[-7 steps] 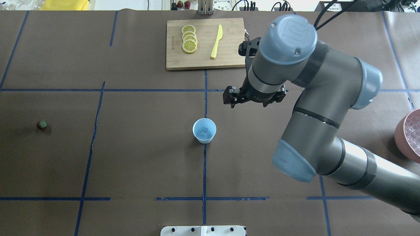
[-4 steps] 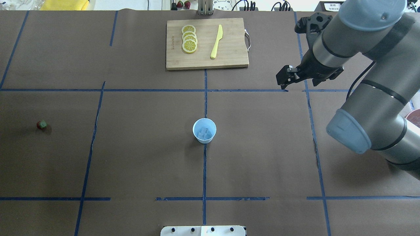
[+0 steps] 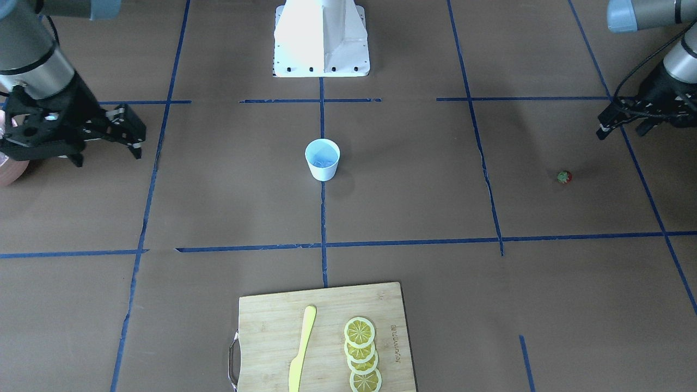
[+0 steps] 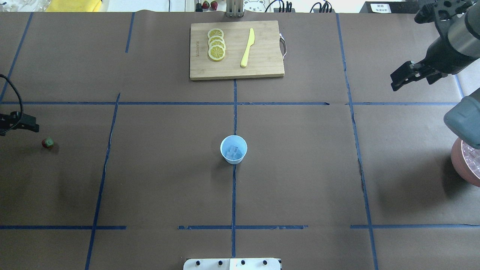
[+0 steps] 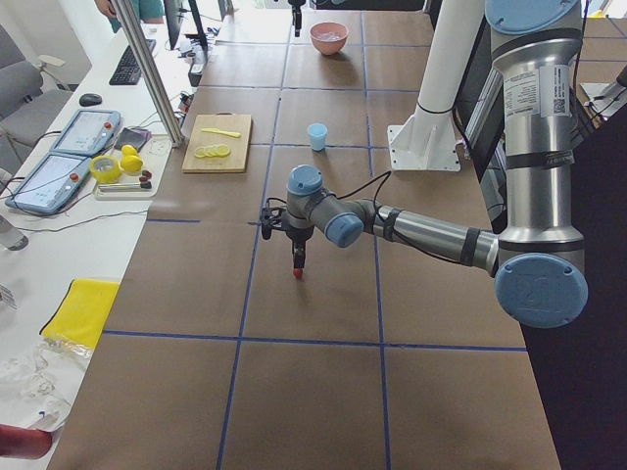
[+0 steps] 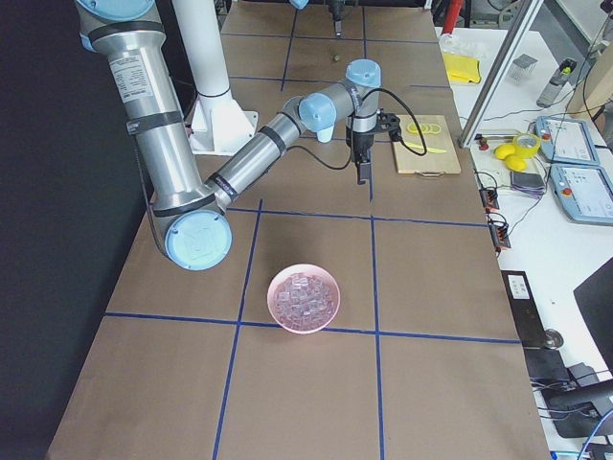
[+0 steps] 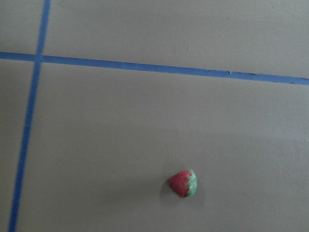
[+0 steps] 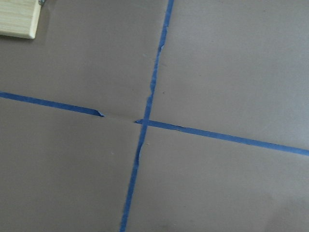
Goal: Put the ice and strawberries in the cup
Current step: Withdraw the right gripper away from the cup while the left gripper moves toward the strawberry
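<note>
The tiny red strawberry will be held by my left gripper as it closes, one finger each at the strawberry's pointed end and green top (image 3: 564, 177) (image 7: 183, 183).
The pale blue cup (image 4: 233, 149) stands upright at the table's middle with several ice cubes (image 4: 232, 152) inside; it also shows in the front view (image 3: 322, 158). The tiny red strawberry (image 4: 47, 143) lies alone on the brown paper at the far left, also in the left wrist view (image 7: 183, 183). My left gripper (image 3: 621, 132) hovers open and empty close beside the strawberry (image 3: 564, 176), not touching it. My right gripper (image 4: 412, 80) is open and empty, high at the far right, well away from the cup.
A pink bowl (image 6: 275, 297) holding more ice (image 6: 305, 299) sits at the right edge, partly under my right arm (image 4: 465, 120). A wooden cutting board (image 4: 262, 69) with lemon slices (image 4: 216, 45) and a yellow knife (image 4: 247, 48) lies beyond the cup.
My right arm has swung from beside the cup out to the far right. My left gripper has come into view at the left edge near the strawberry.
</note>
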